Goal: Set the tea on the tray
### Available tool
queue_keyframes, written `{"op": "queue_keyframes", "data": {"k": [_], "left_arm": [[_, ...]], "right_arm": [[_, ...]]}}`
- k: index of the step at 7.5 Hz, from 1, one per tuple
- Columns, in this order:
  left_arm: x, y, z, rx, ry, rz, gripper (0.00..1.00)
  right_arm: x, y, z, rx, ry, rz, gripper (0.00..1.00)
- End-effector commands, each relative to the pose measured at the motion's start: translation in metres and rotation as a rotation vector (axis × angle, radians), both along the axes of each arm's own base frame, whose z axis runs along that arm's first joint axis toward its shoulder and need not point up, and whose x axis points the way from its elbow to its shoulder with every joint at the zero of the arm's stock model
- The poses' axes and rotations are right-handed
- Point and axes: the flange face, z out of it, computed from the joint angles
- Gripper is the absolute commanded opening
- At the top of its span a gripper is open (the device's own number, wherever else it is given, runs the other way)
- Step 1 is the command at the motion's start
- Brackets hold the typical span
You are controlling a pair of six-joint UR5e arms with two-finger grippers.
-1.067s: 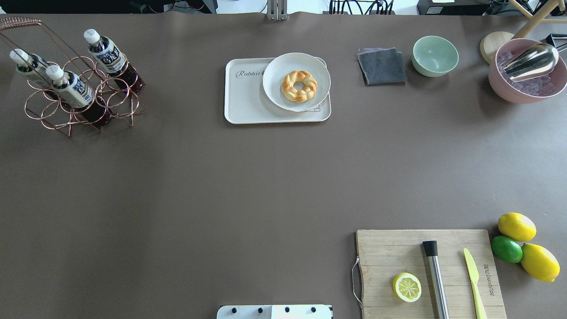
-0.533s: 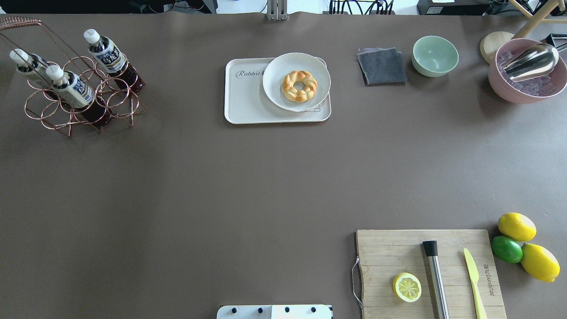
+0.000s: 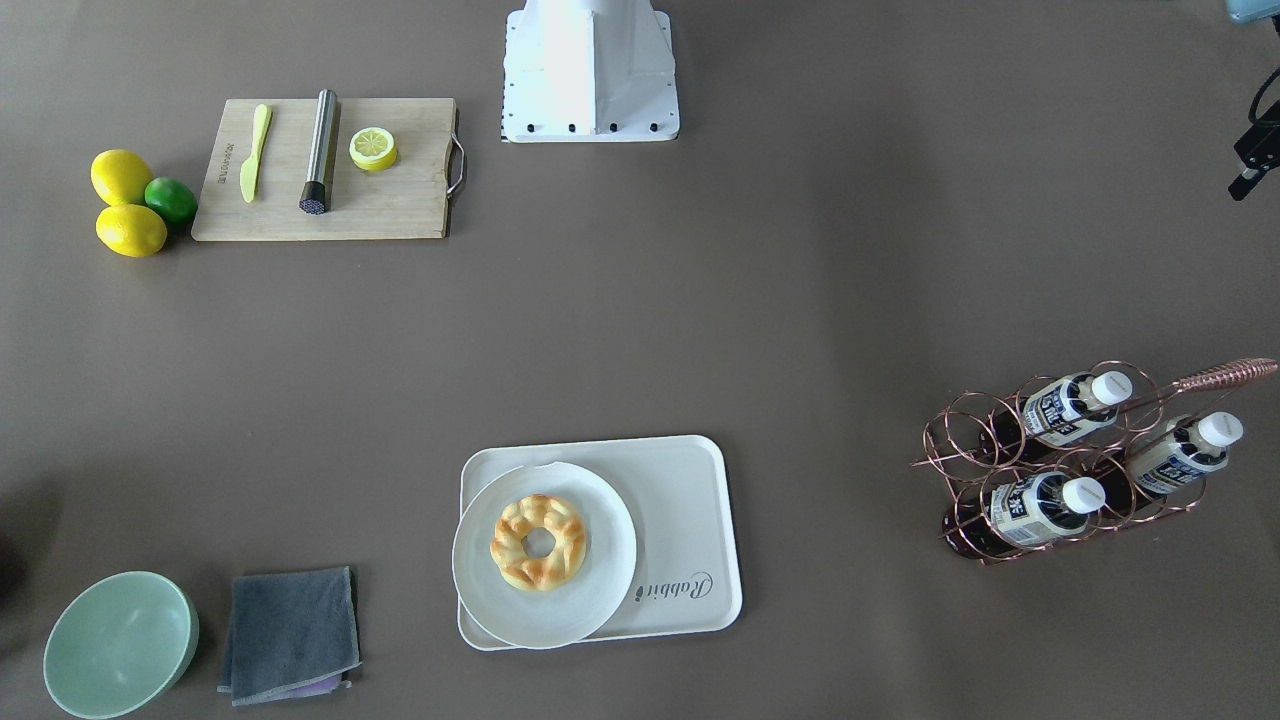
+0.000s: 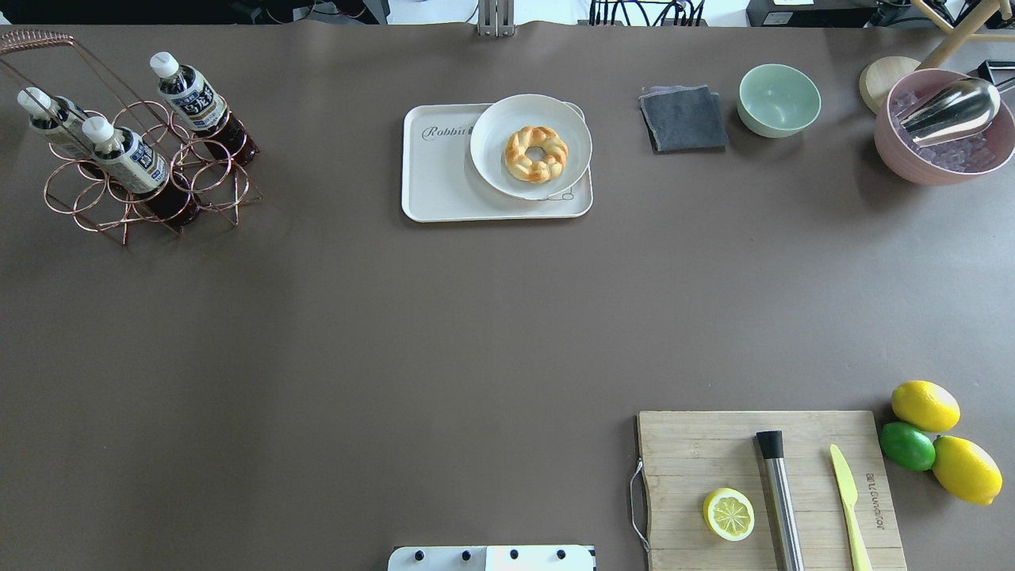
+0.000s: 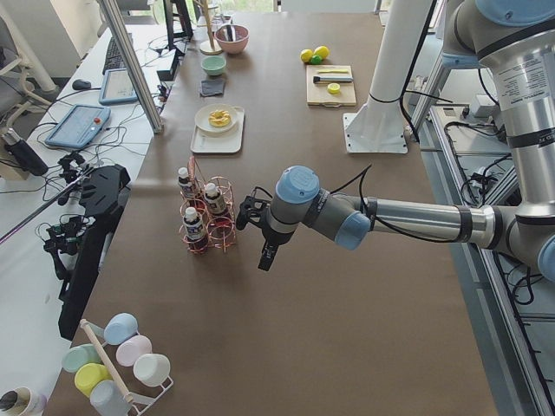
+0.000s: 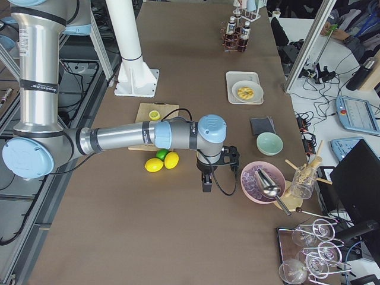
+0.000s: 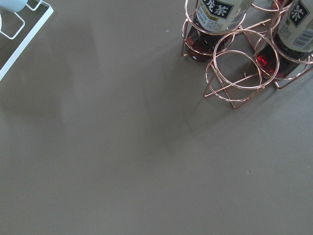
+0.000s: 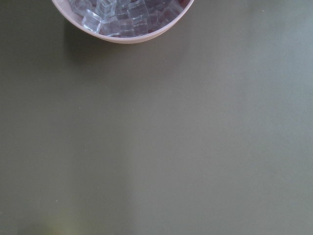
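I will next close my left gripper on the bottle's neck [image 3: 1092, 395] below its white cap, to take the tea bottle on the robot's side of the copper wire rack.
Three tea bottles [image 4: 190, 93] with white caps lean in a copper wire rack [image 4: 214, 178] at the table's far left; they also show in the front view [image 3: 1040, 505]. Two of the bottles' bases show in the left wrist view [image 7: 215, 14]. The cream tray [image 4: 440, 174] sits at the far middle, its left part bare. My left gripper [image 5: 267, 257] hangs beside the rack, on the robot's side of it. My right gripper [image 6: 206, 185] hangs near the pink ice bowl [image 6: 261, 181]. I cannot tell whether either gripper is open or shut.
A white plate [image 4: 530, 111] with a braided pastry [image 4: 536, 153] covers the tray's right part. A grey cloth [image 4: 683, 119], a green bowl [image 4: 779, 99] and the ice bowl [image 4: 944, 131] stand to the right. A cutting board [image 4: 690, 444] with lemons [image 4: 924, 405] beside it is near right.
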Motion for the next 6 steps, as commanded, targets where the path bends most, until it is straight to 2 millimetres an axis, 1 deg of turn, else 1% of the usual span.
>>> {"op": "queue_keyframes", "data": {"k": [1, 2, 3, 4, 5, 6], "left_arm": [[0.002, -0.001, -0.021, 0.014, 0.047, -0.02, 0.97], [0.008, -0.025, -0.046, 0.001, 0.095, -0.113, 0.97], [0.02, -0.05, -0.078, 0.007, 0.141, -0.153, 0.97], [0.035, -0.074, -0.103, 0.031, 0.153, -0.17, 0.97], [0.077, -0.086, -0.122, 0.047, 0.126, -0.19, 0.97], [0.1, -0.093, -0.136, 0.075, 0.107, -0.212, 0.97]], "right_arm": [[0.0, -0.001, -0.005, 0.01, -0.002, 0.001, 1.0], [-0.001, -0.003, -0.006, 0.012, -0.009, -0.002, 1.0], [-0.002, -0.004, -0.007, 0.014, -0.011, -0.002, 1.0], [-0.002, -0.005, -0.008, 0.017, -0.011, -0.004, 1.0], [-0.002, -0.005, -0.008, 0.019, -0.01, -0.005, 1.0], [-0.002, -0.005, -0.01, 0.029, -0.011, -0.002, 1.0]]}}
